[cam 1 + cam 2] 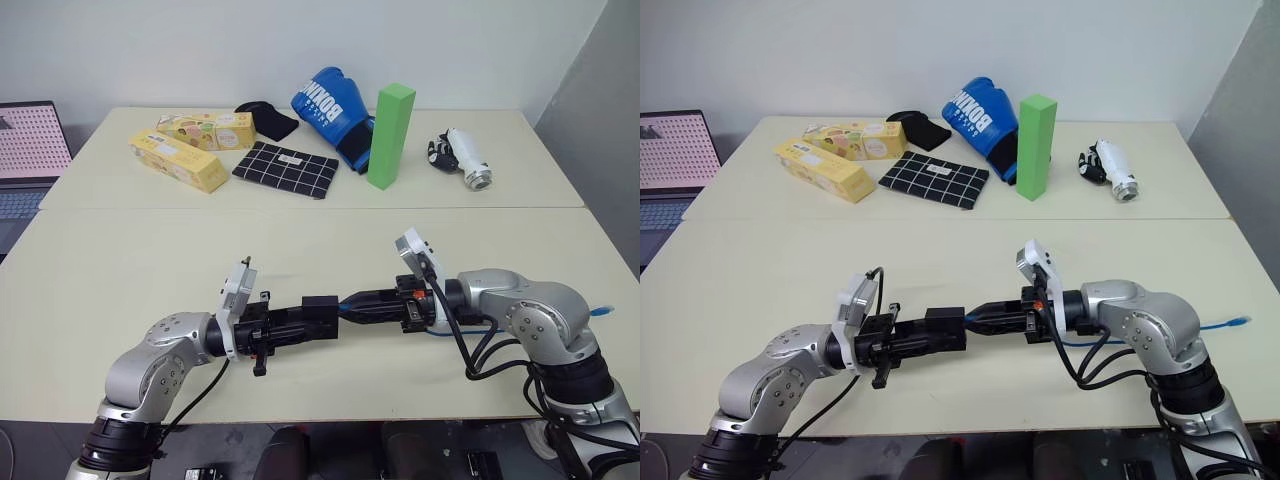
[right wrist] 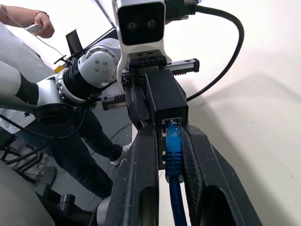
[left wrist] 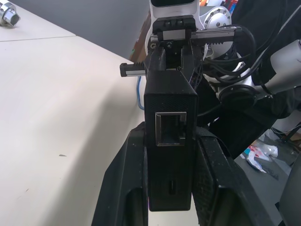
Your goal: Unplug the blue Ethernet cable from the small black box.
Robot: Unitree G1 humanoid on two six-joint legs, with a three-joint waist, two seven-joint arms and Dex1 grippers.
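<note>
My left gripper needs to set the small black box down on the near table (image 1: pixel 196 263) in front of the yellow cartons.
The small black box (image 1: pixel 322 306) hangs above the near table, with my left gripper (image 1: pixel 312 320) shut on its sides. An empty port on the box (image 3: pixel 170 128) faces the left wrist camera. From the other side my right gripper (image 1: pixel 352 305) meets it. In the right wrist view the plug of the blue Ethernet cable (image 2: pixel 173 149) sits in the box's port (image 2: pixel 164 96), and my right gripper's fingers (image 2: pixel 141 179) are closed tight on the blue boot. The cable trails under my right arm, and its free end (image 1: pixel 1237 321) lies at the table's right edge.
On the far table lie two yellow cartons (image 1: pixel 178 160), a black checked pouch (image 1: pixel 286 169), a blue boxing glove (image 1: pixel 330 105), an upright green block (image 1: pixel 390 135) and a white and black device (image 1: pixel 466 158). A laptop (image 1: pixel 28 150) stands at the left. A person's hand (image 2: pixel 41 22) shows beyond my left arm.
</note>
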